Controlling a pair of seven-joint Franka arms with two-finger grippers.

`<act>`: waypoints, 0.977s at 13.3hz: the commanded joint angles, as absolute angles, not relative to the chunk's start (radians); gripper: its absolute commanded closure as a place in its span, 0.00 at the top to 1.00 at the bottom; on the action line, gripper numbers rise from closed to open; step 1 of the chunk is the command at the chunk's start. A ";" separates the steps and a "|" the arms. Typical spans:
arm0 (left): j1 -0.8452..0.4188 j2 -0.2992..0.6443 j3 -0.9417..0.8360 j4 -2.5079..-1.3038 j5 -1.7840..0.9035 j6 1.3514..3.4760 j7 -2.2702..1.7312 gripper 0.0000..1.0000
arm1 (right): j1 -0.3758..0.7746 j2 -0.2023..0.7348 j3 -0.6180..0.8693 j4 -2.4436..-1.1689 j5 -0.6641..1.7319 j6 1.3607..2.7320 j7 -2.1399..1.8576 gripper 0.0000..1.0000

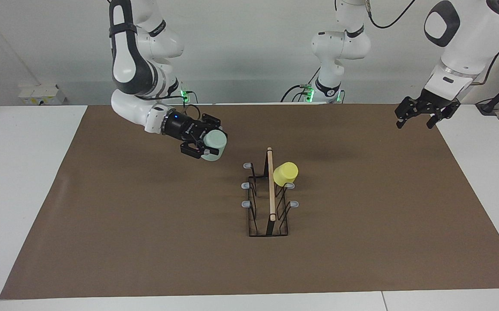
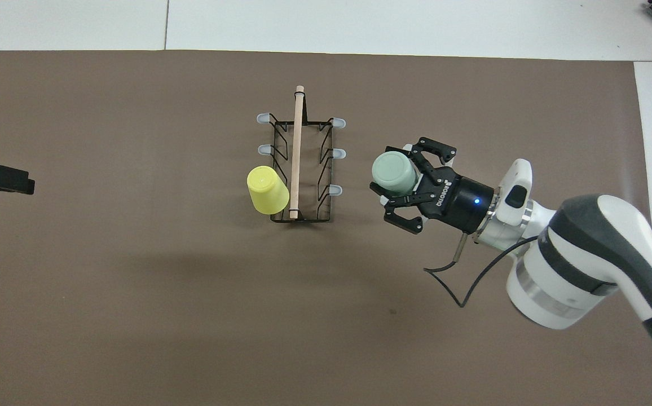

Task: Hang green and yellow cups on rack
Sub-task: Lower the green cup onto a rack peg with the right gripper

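The robot's right gripper needs to release the green cup on the rack's bare peg across the wooden bar (image 2: 334,193) from the yellow cup.
The rack (image 1: 271,185) stands mid-mat, a black wire stand with a wooden bar on top; it also shows in the overhead view (image 2: 296,152). The yellow cup (image 1: 285,173) hangs upside down and tilted on the rack's prong nearest the robots, on the left arm's side (image 2: 267,189). My right gripper (image 1: 208,144) is shut on the mint green cup (image 1: 214,141), held in the air over the mat beside the rack's right-arm side (image 2: 395,172). My left gripper (image 1: 422,113) is open, empty and raised over the mat's edge at the left arm's end.
A brown mat (image 1: 146,242) covers most of the white table (image 1: 16,172). Five grey-tipped prongs of the rack are bare, among them the one nearest the green cup (image 2: 335,190).
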State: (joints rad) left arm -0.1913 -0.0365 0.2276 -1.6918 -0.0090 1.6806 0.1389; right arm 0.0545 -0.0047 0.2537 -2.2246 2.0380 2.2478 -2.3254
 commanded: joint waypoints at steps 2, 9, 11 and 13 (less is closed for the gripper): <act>-0.089 0.000 0.105 -1.631 -0.029 1.618 0.164 1.00 | 0.175 0.058 0.256 -2.139 2.215 2.413 -2.425 0.00; -0.086 -0.009 0.097 -1.651 -0.029 1.623 0.169 1.00 | 0.227 0.141 0.256 -2.105 2.327 2.465 -2.577 0.00; -0.095 -0.011 0.100 -1.661 -0.029 1.628 0.163 1.00 | 0.238 0.141 0.256 -2.106 2.356 2.474 -2.594 0.00; -0.098 -0.012 0.100 -1.663 -0.029 1.628 0.156 1.00 | 0.236 0.155 0.256 -2.108 2.368 2.470 -2.617 0.00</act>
State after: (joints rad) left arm -0.1025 -0.0134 0.1033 -1.6659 -0.0135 1.6405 0.1495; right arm 0.2412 0.1395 0.2528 -2.1196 2.3231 2.4563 -2.5662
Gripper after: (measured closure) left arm 0.000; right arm 0.352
